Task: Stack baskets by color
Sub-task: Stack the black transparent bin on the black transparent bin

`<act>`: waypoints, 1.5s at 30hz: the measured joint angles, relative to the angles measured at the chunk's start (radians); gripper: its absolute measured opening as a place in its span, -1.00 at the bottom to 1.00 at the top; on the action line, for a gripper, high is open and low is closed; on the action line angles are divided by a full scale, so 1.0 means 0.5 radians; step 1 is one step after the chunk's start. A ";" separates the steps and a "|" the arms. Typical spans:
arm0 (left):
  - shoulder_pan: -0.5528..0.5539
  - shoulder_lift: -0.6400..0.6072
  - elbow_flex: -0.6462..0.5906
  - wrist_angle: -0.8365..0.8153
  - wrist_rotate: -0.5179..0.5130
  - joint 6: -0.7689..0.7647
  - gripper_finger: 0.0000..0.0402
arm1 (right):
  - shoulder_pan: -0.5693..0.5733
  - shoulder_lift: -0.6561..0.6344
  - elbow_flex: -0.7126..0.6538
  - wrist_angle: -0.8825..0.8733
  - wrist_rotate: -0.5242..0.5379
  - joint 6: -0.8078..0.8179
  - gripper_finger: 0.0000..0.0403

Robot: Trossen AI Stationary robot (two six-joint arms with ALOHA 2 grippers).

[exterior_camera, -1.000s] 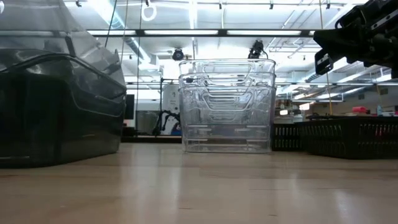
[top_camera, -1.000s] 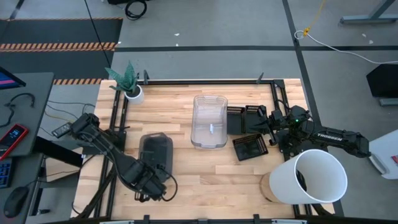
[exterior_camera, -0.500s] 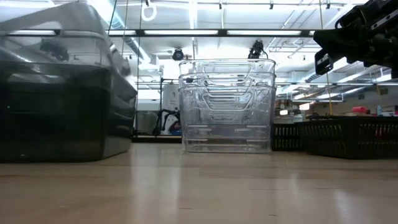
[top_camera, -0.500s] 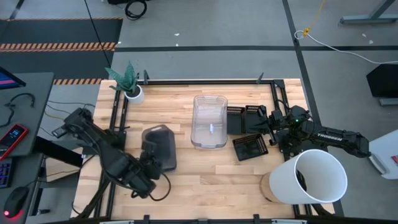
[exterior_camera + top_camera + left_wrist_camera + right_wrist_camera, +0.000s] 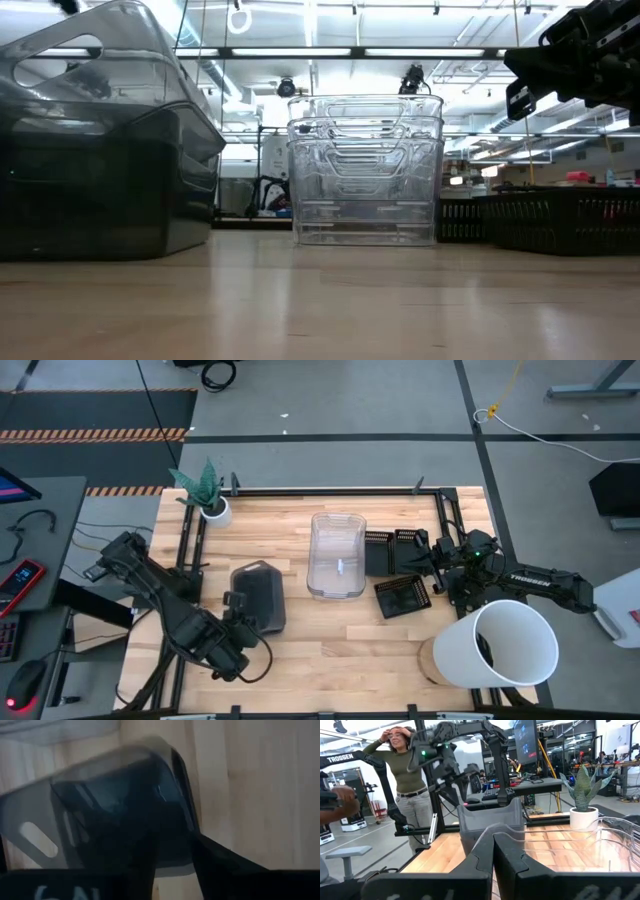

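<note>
The upper grey basket sits tilted and crooked in the lower one, so my left gripper needs to retake its near end (image 5: 271,632) and turn it square to nest.
Two smoky grey baskets (image 5: 258,595) sit nested at the table's near left. The upper one (image 5: 120,60) lies tilted in the lower one (image 5: 100,190), which stands on the wood. My left gripper (image 5: 240,630) is at their near end, pointing steeply down, open above the upper basket. A stack of clear baskets (image 5: 337,553) stands mid-table. Right of it are black slotted baskets (image 5: 392,550), one (image 5: 403,596) apart. My right gripper (image 5: 428,556) hovers shut beside them, holding nothing. My left gripper has let go of the upper grey basket and holds nothing. Both fingers (image 5: 142,860) are above the basket, clear of its wall. The fingers come steeply from above. The basket sits tilted in the lower one.
A big white bucket (image 5: 512,645) stands at the near right corner and a small potted plant (image 5: 212,508) at the far left. Bare wood lies between the grey baskets and the bucket. A person (image 5: 407,765) stands beyond the table's left side.
My left gripper has moved toward the table's far edge and turned at the wrist. The grey baskets have shifted with it toward the far edge and a little right, and now stand slightly skewed. The upper basket has sunk deeper into the lower one.
</note>
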 joint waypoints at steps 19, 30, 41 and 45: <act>-0.160 0.000 -0.136 0.227 -0.320 -0.132 -0.02 | 0.000 -0.001 0.000 0.000 -0.001 0.000 -0.93; -0.216 -0.169 -0.541 0.668 -0.418 -0.213 -0.14 | 0.000 0.000 0.001 0.000 -0.001 0.000 -0.93; -0.095 -0.262 -0.697 0.834 -0.300 -0.198 -0.24 | 0.000 -0.001 0.000 0.000 -0.001 -0.001 -0.93; -0.050 -0.262 -0.697 0.848 -0.281 -0.196 -0.46 | 0.000 0.000 0.000 0.000 0.000 0.000 -0.93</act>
